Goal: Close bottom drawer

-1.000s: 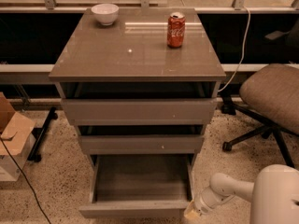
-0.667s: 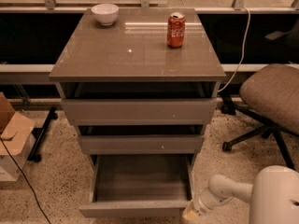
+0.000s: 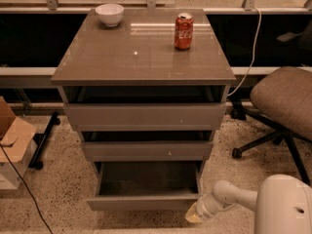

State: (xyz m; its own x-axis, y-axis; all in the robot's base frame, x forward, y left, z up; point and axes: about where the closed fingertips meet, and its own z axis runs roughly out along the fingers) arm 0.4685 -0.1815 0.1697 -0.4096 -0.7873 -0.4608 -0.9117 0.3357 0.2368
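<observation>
Next, I release the bottom drawer, its front pushed in close beneath the middle drawer (image 3: 147,181).
The bottom drawer (image 3: 146,201) of the taupe cabinet (image 3: 141,65) is pulled out, its grey box empty and open to view. Its flat grey-brown front faces me near the floor. The middle drawer (image 3: 146,150) and the top drawer (image 3: 145,116) above it are nearly closed. My gripper (image 3: 193,214) reaches in from the lower right on a white arm (image 3: 229,196). It sits low by the floor, just at the right end of the bottom drawer's front.
A red soda can (image 3: 184,31) and a white bowl (image 3: 109,14) stand on the cabinet top. An office chair (image 3: 282,106) stands to the right. A cardboard box (image 3: 12,140) lies on the floor at left. A cable (image 3: 251,48) hangs behind.
The gripper has stayed by the right end of the bottom drawer's front. The drawer front looks slightly nearer the cabinet than a second ago.
</observation>
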